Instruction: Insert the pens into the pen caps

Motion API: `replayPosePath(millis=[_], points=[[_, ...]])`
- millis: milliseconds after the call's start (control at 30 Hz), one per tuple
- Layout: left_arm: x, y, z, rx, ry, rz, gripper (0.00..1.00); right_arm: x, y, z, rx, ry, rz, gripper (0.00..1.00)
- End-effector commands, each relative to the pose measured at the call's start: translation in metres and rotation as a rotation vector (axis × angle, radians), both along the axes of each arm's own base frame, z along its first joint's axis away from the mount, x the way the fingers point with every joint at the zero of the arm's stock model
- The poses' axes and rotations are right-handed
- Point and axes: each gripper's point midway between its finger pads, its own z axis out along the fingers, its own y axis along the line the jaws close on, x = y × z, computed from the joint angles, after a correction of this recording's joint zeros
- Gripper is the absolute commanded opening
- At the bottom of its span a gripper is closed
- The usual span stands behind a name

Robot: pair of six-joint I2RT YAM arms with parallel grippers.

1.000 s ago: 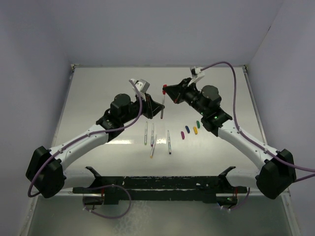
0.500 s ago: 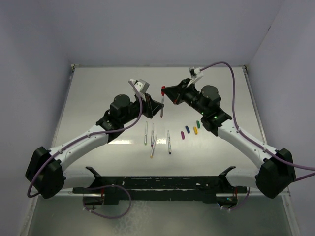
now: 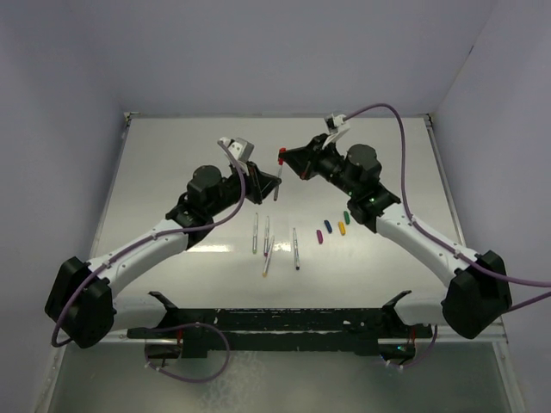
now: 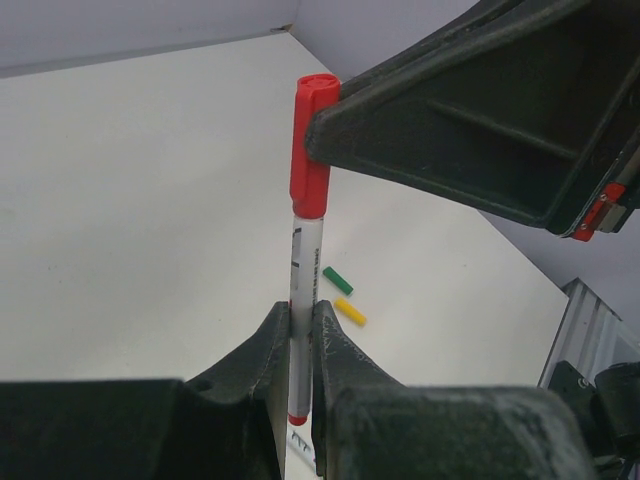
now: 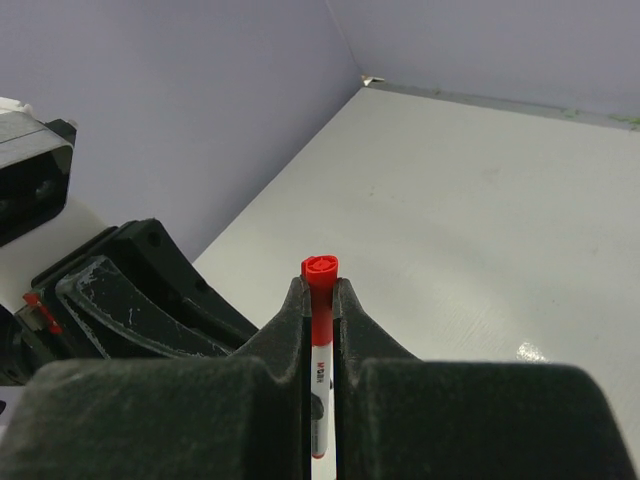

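Next, I let go of the silvery-grey pen with my left gripper on the bare table (image 3: 231, 193), behind the lying pen closest to my left gripper.
My left gripper (image 3: 275, 182) is shut on a silvery-grey pen (image 3: 277, 179) and holds it upright above the table. In the left wrist view the pen (image 4: 303, 262) stands between my fingers (image 4: 270, 340) with the red cap (image 4: 310, 150) sitting on its top end. My right gripper (image 3: 284, 158) is shut on that red cap (image 3: 281, 156). In the right wrist view the cap (image 5: 320, 290) is pinched at the fingertips and the pen body (image 5: 318, 390) runs down behind them. Several more pens (image 3: 266, 234) lie on the table, with the purple (image 3: 319, 237), blue (image 3: 327, 226), yellow (image 3: 341, 229) and green (image 3: 346, 217) caps to their right.
The green cap (image 4: 338, 280) and yellow cap (image 4: 350, 313) show on the table below the held pen. The two grippers meet tip to tip above the table's middle. Walls close the table (image 3: 172, 172) at the back and both sides.
Both grippers have shifted slightly left and toward the back together, the pen and red cap staying joined between them.
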Motion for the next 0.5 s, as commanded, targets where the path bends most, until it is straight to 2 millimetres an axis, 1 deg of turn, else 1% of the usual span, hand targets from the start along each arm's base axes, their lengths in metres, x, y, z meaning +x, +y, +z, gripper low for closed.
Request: replayPosePath(millis=[0,100,200,367,433,467], points=[[0.018,0.044,0.158,-0.339,-0.412,0.144,0.00,-0.047,0.014,-0.100,-0.219,0.287,0.177,0.00],[0.025,0.050,0.162,-0.336,-0.422,0.156,0.00,-0.052,0.020,-0.110,-0.242,0.312,0.197,0.00],[0.027,0.046,0.162,-0.334,-0.417,0.135,0.00,-0.057,0.028,-0.116,-0.266,0.320,0.217,0.00],[0.027,0.041,0.154,-0.342,-0.383,0.111,0.00,-0.053,0.035,-0.118,-0.279,0.320,0.208,0.00],[0.026,0.042,0.153,-0.343,-0.380,0.110,0.00,-0.052,0.035,-0.123,-0.287,0.330,0.206,0.00],[0.025,0.042,0.154,-0.341,-0.382,0.112,0.00,-0.050,0.037,-0.119,-0.284,0.322,0.205,0.00]])
